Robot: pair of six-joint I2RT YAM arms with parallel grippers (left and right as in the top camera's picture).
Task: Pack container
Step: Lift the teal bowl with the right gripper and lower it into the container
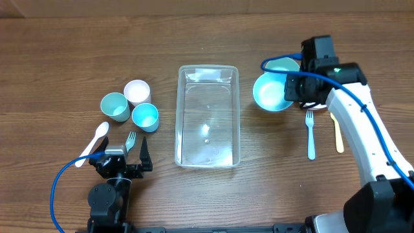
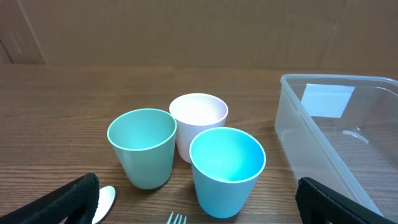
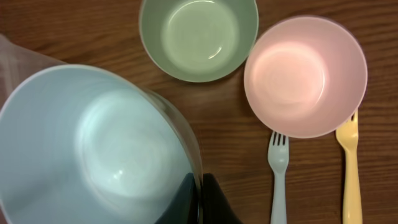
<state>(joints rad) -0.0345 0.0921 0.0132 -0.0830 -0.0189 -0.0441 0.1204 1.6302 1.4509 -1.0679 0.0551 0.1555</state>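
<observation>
Next, my right gripper puts the light blue bowl, now held beside the container, down in the far half of the clear container (image 1: 218,98), toward the green bowl.
The clear rectangular container (image 1: 182,116) stands empty in the middle of the table; its near wall also shows in the left wrist view (image 2: 311,140). My right gripper (image 1: 292,90) is shut on the rim of a light blue bowl (image 1: 270,92), just right of the container. In the right wrist view the bowl (image 3: 93,143) fills the lower left, with the fingers (image 3: 200,199) pinching its rim. My left gripper (image 1: 126,158) is open and empty at the front left, in front of three cups (image 2: 199,211).
A teal cup (image 1: 114,105), a white cup (image 1: 137,91) and a blue cup (image 1: 145,116) stand left of the container. A white spoon (image 1: 94,141) and a fork (image 1: 130,140) lie by the left gripper. A green bowl (image 3: 198,37), pink bowl (image 3: 305,74), pale fork (image 3: 278,180) and yellow fork (image 3: 351,174) are at right.
</observation>
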